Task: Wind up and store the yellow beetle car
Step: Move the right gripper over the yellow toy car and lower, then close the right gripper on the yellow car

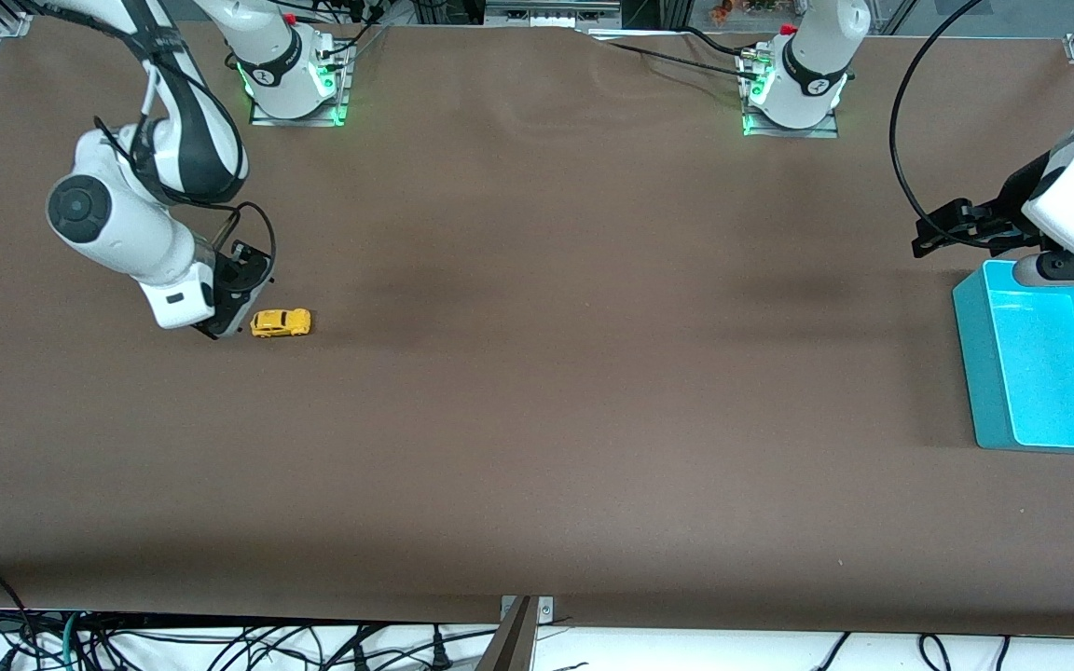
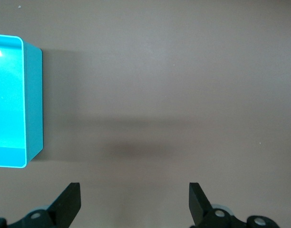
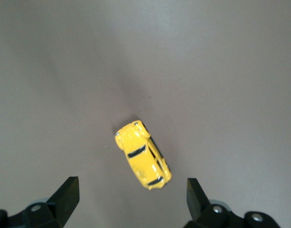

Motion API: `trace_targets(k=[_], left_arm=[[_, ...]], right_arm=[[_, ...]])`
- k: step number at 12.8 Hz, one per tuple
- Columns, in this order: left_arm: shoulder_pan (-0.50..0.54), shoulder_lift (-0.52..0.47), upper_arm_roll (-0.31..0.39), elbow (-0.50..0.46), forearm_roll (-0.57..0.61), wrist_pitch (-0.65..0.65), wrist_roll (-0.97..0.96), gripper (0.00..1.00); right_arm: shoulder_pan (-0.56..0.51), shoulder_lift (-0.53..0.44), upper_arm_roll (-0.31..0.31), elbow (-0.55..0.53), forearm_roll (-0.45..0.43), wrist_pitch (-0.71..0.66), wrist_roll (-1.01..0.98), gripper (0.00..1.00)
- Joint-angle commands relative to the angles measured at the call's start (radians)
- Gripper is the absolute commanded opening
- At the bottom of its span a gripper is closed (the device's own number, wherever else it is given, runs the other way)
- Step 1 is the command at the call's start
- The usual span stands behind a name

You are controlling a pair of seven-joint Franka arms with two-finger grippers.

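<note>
Next, my right gripper closes across the yellow beetle car's doors (image 1: pixel 278 323) (image 3: pixel 146 164), just behind its windshield, so that the hood sticks out ahead of the fingers.
The yellow beetle car (image 1: pixel 281 322) stands on its wheels on the brown table, toward the right arm's end. In the right wrist view the car (image 3: pixel 142 154) lies at a slant just ahead of the fingertips, touching neither. My right gripper (image 1: pixel 240 296) hangs low right beside the car, open and empty (image 3: pixel 131 190). My left gripper (image 1: pixel 945 226) is open and holds nothing, hovering by the corner of the teal bin (image 1: pixel 975 373). Only bare table shows between its fingers (image 2: pixel 134 192).
The teal bin (image 2: pixel 33 104) sits at the left arm's end of the table, and nothing shows inside it. Brown mat covers the whole table. Cables hang below the table edge nearest the front camera.
</note>
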State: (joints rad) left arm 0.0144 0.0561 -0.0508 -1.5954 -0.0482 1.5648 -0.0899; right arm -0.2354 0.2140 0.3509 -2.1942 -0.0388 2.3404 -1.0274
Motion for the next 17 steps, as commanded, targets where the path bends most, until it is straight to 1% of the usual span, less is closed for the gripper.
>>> trace_targets(k=[1,2,4,5,8,9,10,11,12,14,15,16,17], left_arm=[[0.001,0.008,0.002,0.015,-0.019,-0.003,0.022,1.00],[0.001,0.011,0.002,0.015,-0.019,-0.003,0.022,1.00],[0.002,0.011,0.002,0.018,-0.019,-0.003,0.022,1.00],[0.002,0.014,0.002,0.031,-0.021,-0.005,0.022,1.00],[0.004,0.024,0.002,0.035,-0.021,-0.005,0.024,1.00],[0.004,0.024,0.002,0.035,-0.021,-0.005,0.024,1.00],[0.004,0.024,0.002,0.035,-0.021,-0.005,0.024,1.00],[0.004,0.024,0.002,0.035,-0.021,-0.005,0.024,1.00],[0.006,0.024,0.002,0.035,-0.021,-0.005,0.024,1.00],[0.006,0.024,0.002,0.035,-0.021,-0.005,0.024,1.00],[0.006,0.024,0.002,0.035,-0.021,-0.005,0.024,1.00],[0.006,0.024,0.002,0.035,-0.021,-0.005,0.024,1.00],[0.006,0.024,0.002,0.035,-0.021,-0.005,0.022,1.00]], right_arm=[[-0.005,0.047,0.005,-0.025,-0.024,0.086,-0.140,1.00],[-0.007,0.060,0.005,-0.045,-0.024,0.118,-0.178,1.00],[-0.015,0.070,0.003,-0.125,-0.024,0.230,-0.253,1.00],[-0.027,0.076,0.003,-0.148,-0.024,0.272,-0.296,1.00],[-0.042,0.117,0.002,-0.150,-0.024,0.339,-0.419,1.00],[-0.050,0.132,0.002,-0.150,-0.023,0.361,-0.454,0.98],[-0.054,0.136,0.002,-0.150,-0.023,0.365,-0.461,0.94],[-0.055,0.137,0.002,-0.150,-0.024,0.367,-0.462,0.84],[-0.055,0.139,0.002,-0.150,-0.024,0.375,-0.462,0.68],[-0.056,0.146,0.002,-0.150,-0.024,0.376,-0.462,0.41],[-0.056,0.149,0.002,-0.148,-0.023,0.376,-0.462,0.29],[-0.056,0.151,0.002,-0.148,-0.024,0.376,-0.462,0.19],[-0.056,0.154,0.000,-0.148,-0.024,0.378,-0.462,0.14]])
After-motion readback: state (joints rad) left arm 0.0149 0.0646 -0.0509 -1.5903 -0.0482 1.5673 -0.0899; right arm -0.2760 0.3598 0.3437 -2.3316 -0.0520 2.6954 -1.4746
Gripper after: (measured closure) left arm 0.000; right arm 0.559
